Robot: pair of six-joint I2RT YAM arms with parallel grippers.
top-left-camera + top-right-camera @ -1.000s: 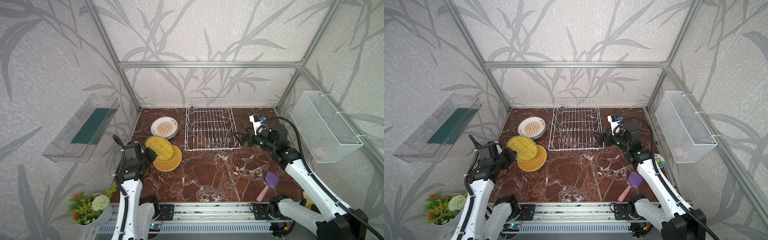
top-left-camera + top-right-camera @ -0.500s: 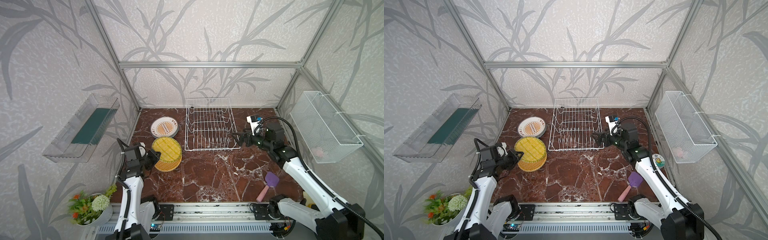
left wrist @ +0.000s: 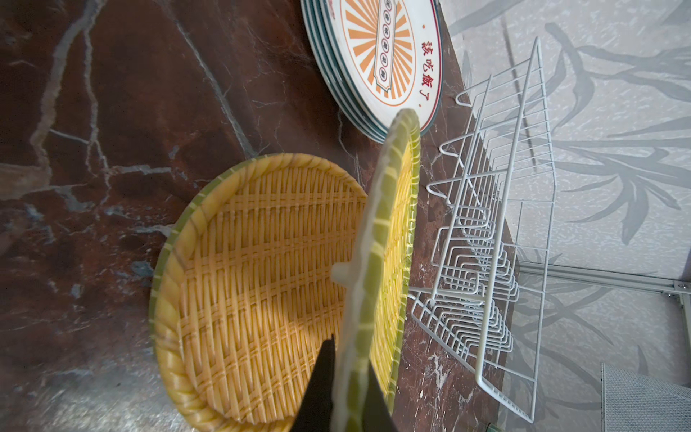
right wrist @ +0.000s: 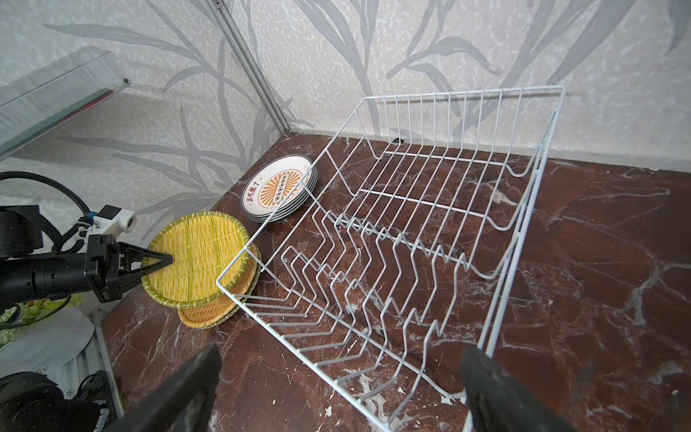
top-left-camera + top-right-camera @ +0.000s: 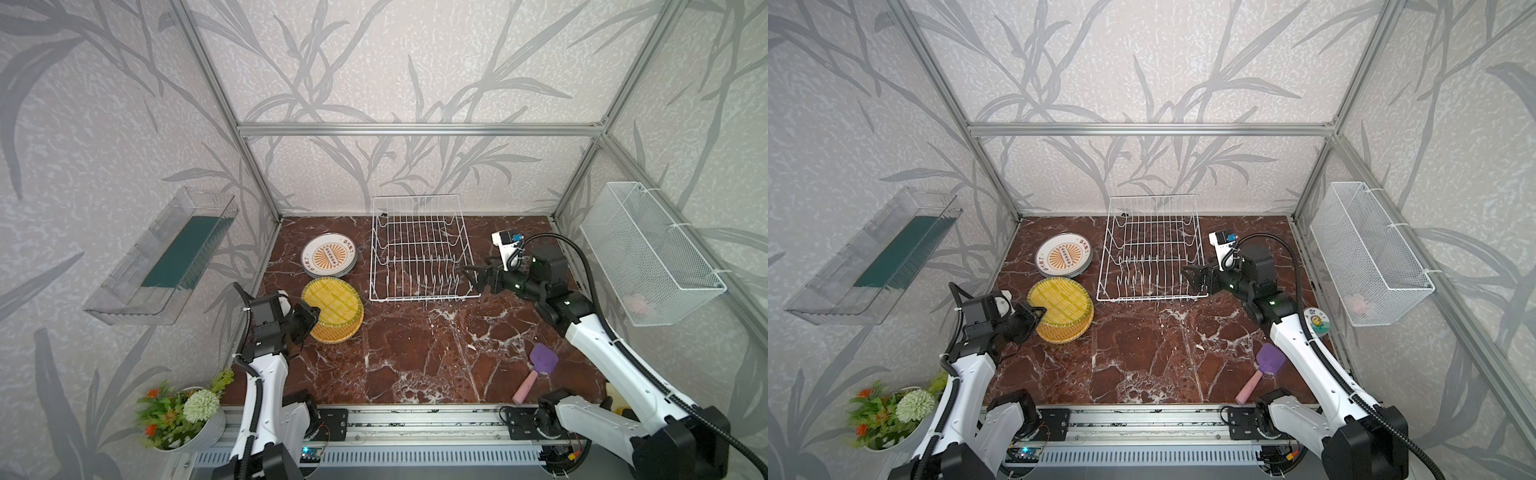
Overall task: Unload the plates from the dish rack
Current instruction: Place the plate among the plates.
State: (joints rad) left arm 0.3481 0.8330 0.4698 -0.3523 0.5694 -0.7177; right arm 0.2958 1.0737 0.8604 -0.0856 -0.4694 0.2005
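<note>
My left gripper has the yellow woven plate. It will let go of it on top of the other stacked yellow plates point(image 5: 336, 316) point(image 3: 270, 288).
The white wire dish rack point(image 5: 419, 249) point(image 5: 1150, 249) point(image 4: 411, 243) stands at the back centre with nothing in its tines. To its left, a stack of white sunburst plates point(image 5: 329, 261) point(image 5: 1064, 261) point(image 3: 389, 56) lies flat on the table. My left gripper point(image 5: 309, 313) point(image 5: 1038, 311) point(image 3: 349, 355) is shut on the rim of a yellow woven plate point(image 5: 330, 301) point(image 3: 389, 224) point(image 4: 198, 254). That plate hovers, slightly tilted, just over other stacked yellow plates point(image 5: 338, 330) point(image 3: 261, 280). My right gripper point(image 5: 471, 276) point(image 5: 1190, 276) point(image 4: 342, 349) is open and holds nothing, at the rack's front right corner.
A purple spatula with a pink handle point(image 5: 540, 365) lies at the front right. A small printed dish point(image 5: 1316, 322) sits behind the right arm. A white mesh basket point(image 5: 648, 249) hangs on the right wall and a clear tray point(image 5: 166, 257) on the left. A flower pot point(image 5: 183, 411) stands front left.
My left gripper has moved the yellow plate right, from partly past the stack's left edge to over the stack. The right arm has shifted slightly by the rack, jaws still open.
</note>
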